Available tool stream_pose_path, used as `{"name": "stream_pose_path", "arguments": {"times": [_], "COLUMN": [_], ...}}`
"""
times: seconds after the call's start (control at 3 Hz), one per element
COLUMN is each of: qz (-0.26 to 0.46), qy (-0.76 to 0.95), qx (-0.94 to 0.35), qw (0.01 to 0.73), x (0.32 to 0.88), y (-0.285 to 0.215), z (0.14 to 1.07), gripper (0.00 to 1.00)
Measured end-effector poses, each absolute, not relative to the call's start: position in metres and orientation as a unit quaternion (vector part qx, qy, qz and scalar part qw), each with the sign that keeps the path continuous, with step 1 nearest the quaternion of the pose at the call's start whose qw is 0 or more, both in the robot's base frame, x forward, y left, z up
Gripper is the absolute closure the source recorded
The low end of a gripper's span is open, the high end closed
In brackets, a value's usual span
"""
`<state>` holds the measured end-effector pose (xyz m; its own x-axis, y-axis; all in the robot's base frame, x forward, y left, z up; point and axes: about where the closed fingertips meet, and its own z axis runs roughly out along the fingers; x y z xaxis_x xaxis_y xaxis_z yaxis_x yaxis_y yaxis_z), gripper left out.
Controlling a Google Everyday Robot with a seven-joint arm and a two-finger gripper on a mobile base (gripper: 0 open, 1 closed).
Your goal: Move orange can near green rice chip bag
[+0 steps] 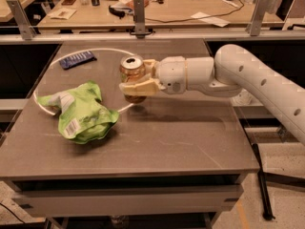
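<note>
I'll set the orange can on the grey table (117, 108) against the green rice chip bag's side facing my gripper.
The orange can (132, 69), copper-orange with a silver top, is held upright just above the grey table (181, 137). My gripper (134, 79) reaches in from the right and is shut on the can, with one pale finger (141, 87) across its front. The green rice chip bag (81, 111), lime-green and wrinkled with white patches and a barcode, lies on the table left of and slightly nearer than the can, a short gap away.
A small dark blue flat wrapper (77, 59) lies at the table's back left. A white circle line (102, 51) runs across the table around the bag and under the can. A cluttered wooden bench (181, 6) stands behind a metal rail.
</note>
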<state>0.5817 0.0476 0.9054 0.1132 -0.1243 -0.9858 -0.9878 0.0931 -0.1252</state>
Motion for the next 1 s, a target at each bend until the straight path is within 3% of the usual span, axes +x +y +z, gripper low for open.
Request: {"name": "stream_pose_path", "arguments": {"times": [1.0], "qz": [0.447], "qy": [0.489], "qx": [-0.573], "qw": [0.483], "x": [0.562], "y": [0.093], "z": [0.883], "gripper": [1.0]}}
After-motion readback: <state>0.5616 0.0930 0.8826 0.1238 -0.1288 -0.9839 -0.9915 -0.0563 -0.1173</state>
